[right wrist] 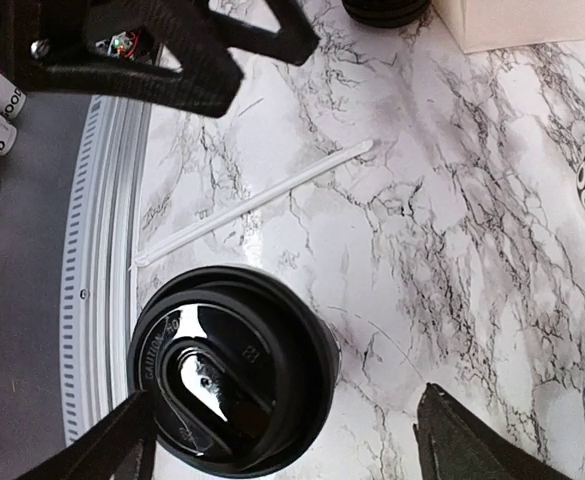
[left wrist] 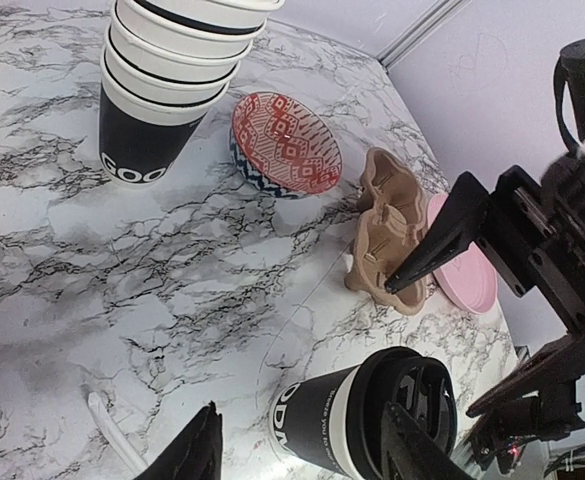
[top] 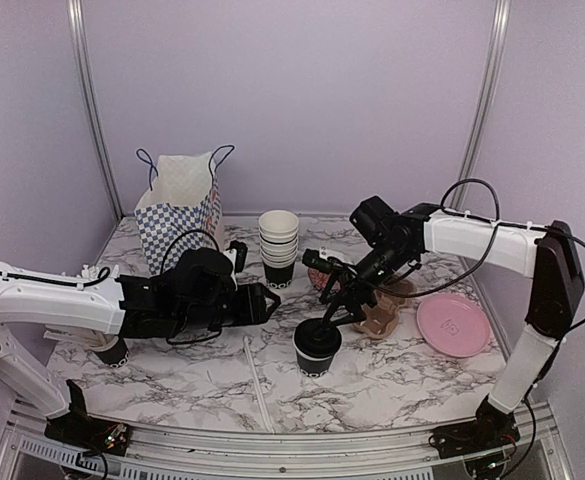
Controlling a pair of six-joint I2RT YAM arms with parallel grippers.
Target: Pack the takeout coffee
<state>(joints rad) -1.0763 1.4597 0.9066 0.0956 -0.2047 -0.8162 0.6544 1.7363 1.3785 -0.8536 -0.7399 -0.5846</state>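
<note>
The lid sits off-centre, so I'll centre my right gripper and grip its rim [right wrist: 310,350].
The takeout coffee [top: 317,348] is a small black paper cup with white print and a black lid, standing upright at the middle of the marble table. My left gripper [top: 270,302] is just to its left and open. In the left wrist view the cup [left wrist: 322,425] sits between the spread fingers [left wrist: 197,452], close to the right one. My right gripper [top: 338,306] hangs open just above and behind the cup. In the right wrist view the lid [right wrist: 227,375] lies below the wide jaws, near the left fingertip [right wrist: 112,450]. Neither gripper holds anything.
A blue-checked paper bag [top: 180,205] stands open at the back left. A stack of white-rimmed cups [top: 278,245] is behind the coffee, with a red patterned bowl [left wrist: 285,143] beside it. A brown cup carrier [top: 380,318] and a pink plate [top: 453,325] lie at the right. A white stirrer [top: 257,385] lies near the front.
</note>
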